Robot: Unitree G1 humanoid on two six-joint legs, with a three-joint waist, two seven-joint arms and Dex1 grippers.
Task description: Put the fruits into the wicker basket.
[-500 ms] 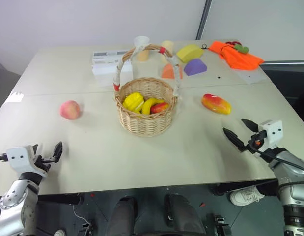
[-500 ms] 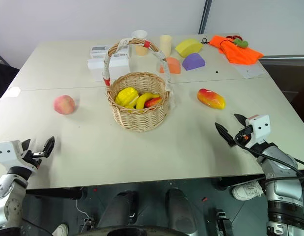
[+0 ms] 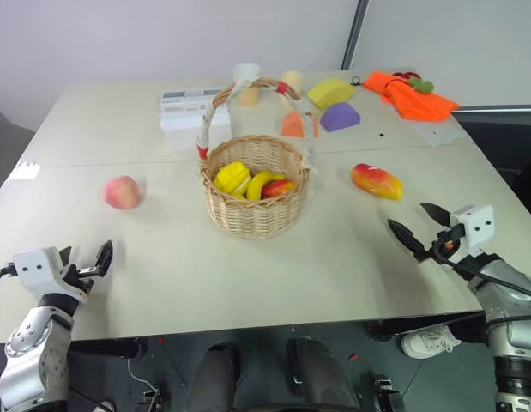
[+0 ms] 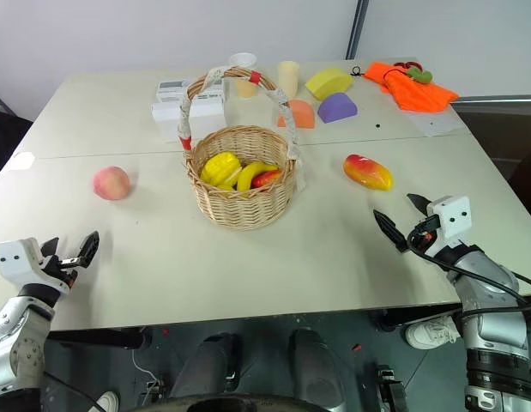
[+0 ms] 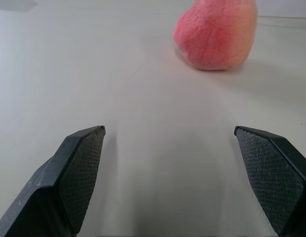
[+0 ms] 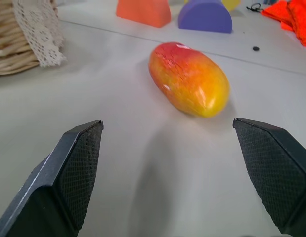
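I need to next move my left gripper to the pink-orange peach and close it around the peach's middle (image 3: 122, 193) (image 5: 217, 35), with a finger on each side.
The pink-orange peach (image 3: 122, 191) lies on the table's left half, ahead of my left gripper (image 3: 85, 260), which is open and empty near the front edge; the left wrist view has the peach (image 5: 217, 37) a little beyond the fingers. On the right lies the red-yellow mango (image 3: 377, 181), just beyond my open, empty right gripper (image 3: 410, 218), and the mango (image 6: 189, 79) sits between the fingers' lines in the right wrist view. The wicker basket (image 3: 252, 215) stands at the centre between both fruits, upright, with yellow and red pieces inside.
Behind the basket are a white box (image 3: 186, 110), two cups (image 3: 246, 79), and yellow (image 3: 330, 91), purple (image 3: 340, 116) and orange (image 3: 292, 125) blocks. An orange cloth (image 3: 411, 94) lies at the far right corner. The basket's lace trim (image 6: 41, 34) hangs near the mango.
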